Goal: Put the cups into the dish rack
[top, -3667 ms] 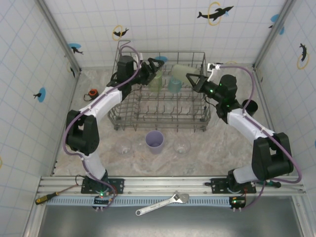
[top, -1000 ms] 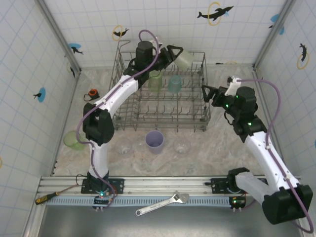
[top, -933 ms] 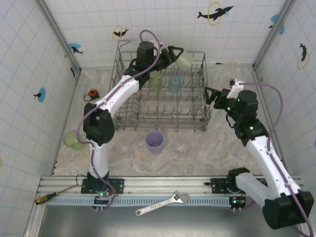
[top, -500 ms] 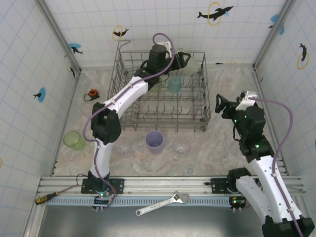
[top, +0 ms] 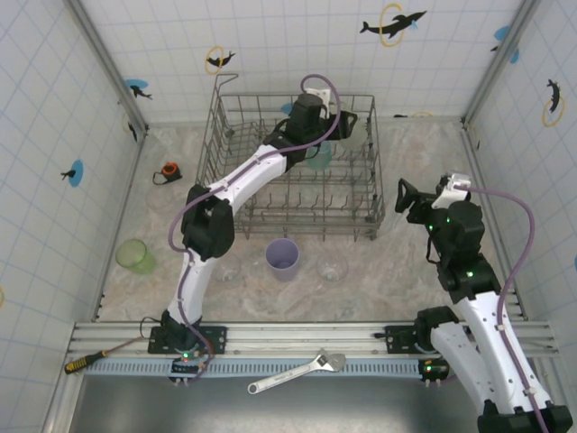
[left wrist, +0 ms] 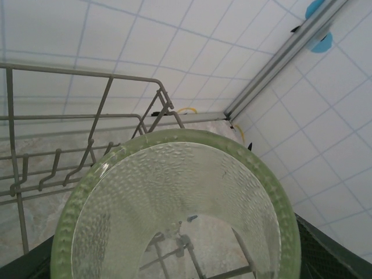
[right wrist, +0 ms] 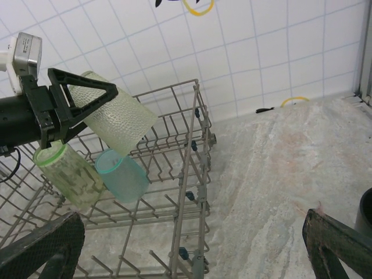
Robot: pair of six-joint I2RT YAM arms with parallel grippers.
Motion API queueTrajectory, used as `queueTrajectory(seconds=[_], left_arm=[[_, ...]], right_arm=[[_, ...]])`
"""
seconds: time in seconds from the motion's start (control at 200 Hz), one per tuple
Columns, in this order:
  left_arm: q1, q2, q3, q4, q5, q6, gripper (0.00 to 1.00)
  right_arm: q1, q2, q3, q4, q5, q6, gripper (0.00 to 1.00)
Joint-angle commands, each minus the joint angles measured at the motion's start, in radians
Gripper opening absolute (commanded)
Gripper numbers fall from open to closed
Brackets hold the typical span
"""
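Note:
Next, my left gripper lets go of the pale green textured cup between the teal cup and the rack's right side rail (top: 362,152).
My left gripper (top: 345,121) is shut on a pale green textured cup (top: 358,130), held tilted over the back right corner of the grey wire dish rack (top: 377,185). The left wrist view looks into that cup (left wrist: 174,197). The right wrist view has the same cup (right wrist: 116,119) above a teal cup (right wrist: 122,174) and a green cup (right wrist: 67,174) lying in the rack. My right gripper (top: 407,199) is open and holds nothing, to the right of the rack. On the table in front of the rack stand a lavender cup (top: 282,257) and two clear cups (top: 225,268) (top: 332,268).
A green cup (top: 135,255) stands at the table's left. An orange-and-black tape measure (top: 169,170) lies left of the rack. A black cup (right wrist: 366,209) is at the right wrist view's edge. A wrench (top: 297,372) and a screwdriver (top: 86,362) lie on the front rail.
My left gripper has taken the pale green cup from my right gripper at the rack's back. My right arm has drawn back from the rack toward the near right.

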Motion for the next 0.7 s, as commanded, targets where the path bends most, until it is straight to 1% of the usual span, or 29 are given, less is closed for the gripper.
queueTrajectory(seconds=[0.0,0.095,0.275,0.395,0.41,0.54,0.696], left_arm=[[-0.007,0.024,0.056,0.014,-0.015,0.051,0.11],[-0.01,0.035,0.06,0.018,-0.041,0.066,0.11],[-0.015,0.076,0.112,0.032,-0.04,0.104,0.1],[-0.015,0.08,0.112,0.041,-0.054,0.116,0.09],[-0.015,0.114,0.112,0.042,-0.054,0.118,0.08],[-0.016,0.141,0.112,0.049,-0.053,0.128,0.08],[-0.023,0.159,0.111,0.047,-0.082,0.159,0.08]], right_arm=[[-0.007,-0.015,-0.035,0.008,0.022,-0.013,1.0],[-0.008,-0.021,-0.044,0.018,0.015,-0.011,1.0],[-0.014,-0.023,-0.069,0.03,0.015,-0.024,1.0],[-0.017,-0.028,-0.08,0.039,0.012,-0.024,1.0],[-0.017,-0.028,-0.082,0.042,0.012,-0.024,1.0],[-0.024,-0.026,-0.09,0.047,0.01,-0.027,1.0],[-0.034,-0.025,-0.091,0.048,-0.004,-0.031,1.0]])
